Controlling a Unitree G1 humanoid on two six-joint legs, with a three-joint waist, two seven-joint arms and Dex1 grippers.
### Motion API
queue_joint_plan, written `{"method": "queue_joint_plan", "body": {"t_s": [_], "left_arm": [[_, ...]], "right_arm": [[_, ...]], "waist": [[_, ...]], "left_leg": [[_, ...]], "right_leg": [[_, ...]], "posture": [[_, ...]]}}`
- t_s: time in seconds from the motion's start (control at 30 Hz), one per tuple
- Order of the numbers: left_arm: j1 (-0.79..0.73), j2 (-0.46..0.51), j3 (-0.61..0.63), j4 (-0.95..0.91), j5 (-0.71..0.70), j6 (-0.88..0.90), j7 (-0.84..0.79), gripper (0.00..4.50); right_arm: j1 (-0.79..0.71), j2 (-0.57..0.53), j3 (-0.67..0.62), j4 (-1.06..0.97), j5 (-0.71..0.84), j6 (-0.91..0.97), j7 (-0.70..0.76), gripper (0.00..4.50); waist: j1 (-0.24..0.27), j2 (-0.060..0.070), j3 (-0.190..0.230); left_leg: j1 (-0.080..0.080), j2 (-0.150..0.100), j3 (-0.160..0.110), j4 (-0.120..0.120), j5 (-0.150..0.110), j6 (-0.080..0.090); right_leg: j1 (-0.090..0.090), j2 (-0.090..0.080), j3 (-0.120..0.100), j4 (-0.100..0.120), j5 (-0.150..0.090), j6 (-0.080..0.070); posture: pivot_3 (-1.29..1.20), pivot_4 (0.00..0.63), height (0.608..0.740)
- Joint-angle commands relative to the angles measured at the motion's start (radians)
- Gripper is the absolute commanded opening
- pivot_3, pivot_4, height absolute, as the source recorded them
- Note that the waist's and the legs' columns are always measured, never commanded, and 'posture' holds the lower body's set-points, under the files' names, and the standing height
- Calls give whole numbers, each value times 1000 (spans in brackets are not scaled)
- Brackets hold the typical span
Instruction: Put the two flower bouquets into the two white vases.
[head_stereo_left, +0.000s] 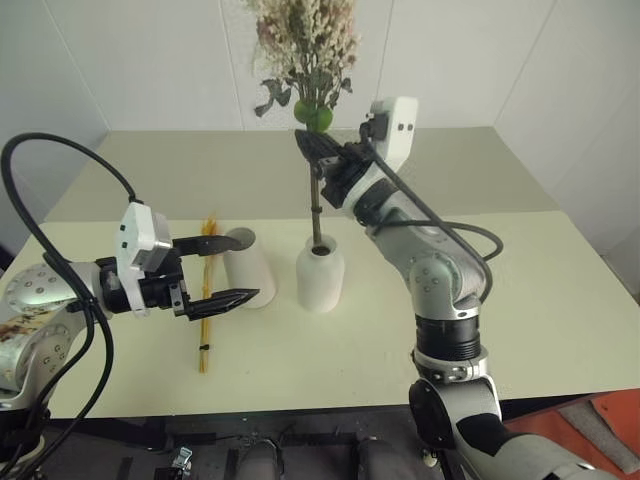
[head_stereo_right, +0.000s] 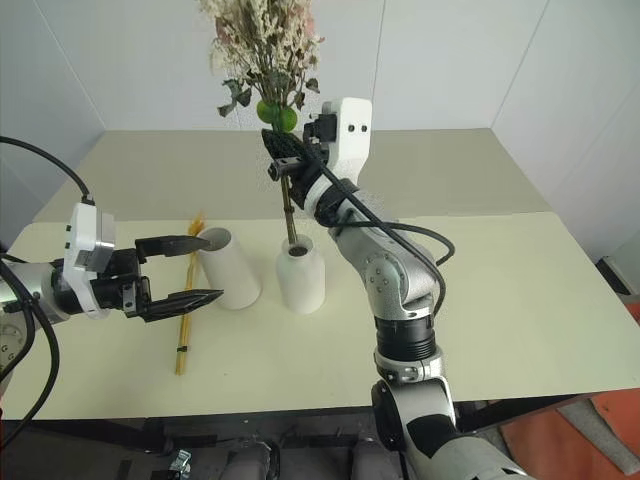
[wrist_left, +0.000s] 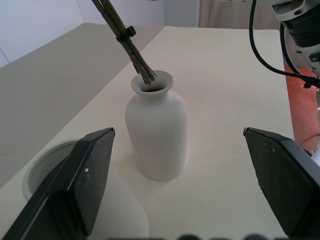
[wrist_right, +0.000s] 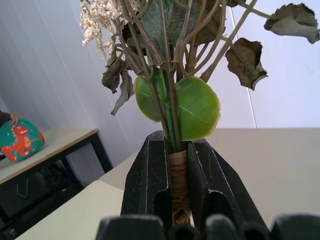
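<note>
Next, my right gripper lets go of the cream-white bouquet deep in the opening of the bottle-shaped white vase (head_stereo_left: 320, 248).
My right gripper (head_stereo_left: 318, 150) is shut on the wrapped stem of the cream-white bouquet (head_stereo_left: 305, 45), held upright. The lower stem ends hang just above the mouth of the bottle-shaped white vase (head_stereo_left: 320, 272), as the left wrist view shows at the vase (wrist_left: 157, 135). The cone-shaped white vase (head_stereo_left: 250, 268) stands just left of it, mouth facing up, and my left gripper (head_stereo_left: 222, 270) hovers open and empty beside it. The thin yellow-orange bouquet (head_stereo_left: 205, 300) lies flat on the table under that gripper. The right wrist view shows both fingers (wrist_right: 145, 185) clamped on the twine-wrapped stem (wrist_right: 179, 185).
The cream table (head_stereo_left: 540, 300) has free room to the right of the vases and behind them. White walls stand close behind. An orange-red surface (head_stereo_left: 610, 440) shows beyond the table's front right corner.
</note>
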Motion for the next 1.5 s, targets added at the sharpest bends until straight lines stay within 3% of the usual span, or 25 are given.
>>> {"method": "queue_joint_plan", "body": {"t_s": [0.03,0.3,0.7,1.0,1.4,1.43,1.5], "left_arm": [[7,19,47,-28,-18,3,2,4500],[12,31,55,-27,-18,1,-3,4500],[-7,37,42,-12,-11,-7,-18,4500],[-18,39,35,-8,-8,-4,-27,4500],[-40,34,11,9,0,-7,-34,4500],[-41,33,8,9,0,-8,-33,4500],[-41,30,6,7,-1,-9,-30,4500]], "right_arm": [[35,3,27,-50,-21,-94,34,228],[133,-1,90,-91,-46,-156,85,228],[219,-3,152,1,-155,-356,145,228],[283,-16,165,-32,-167,-373,167,228],[334,-95,140,-152,-134,-341,201,4232],[347,-114,135,-167,-128,-331,209,4487],[367,-143,125,-189,-111,-311,217,4487]], "waist": [[0,0,0],[0,0,0],[0,0,0],[1,0,0],[1,0,0],[1,0,0],[2,0,0]], "left_leg": [[0,0,0,0,0,0],[0,0,0,0,0,0],[1,0,0,0,0,0],[1,0,0,0,0,0],[1,0,0,0,0,0],[1,0,0,0,0,0],[1,0,0,0,0,0]], "right_leg": [[0,0,0,0,0,0],[0,0,0,0,0,0],[0,0,0,0,0,0],[0,0,0,0,0,0],[0,0,0,0,0,0],[0,0,0,0,0,0],[1,0,0,0,0,0]], "posture": [[0,150,740],[0,150,740],[0,150,740],[0,150,740],[0,150,740],[0,150,740],[0,150,740]]}}
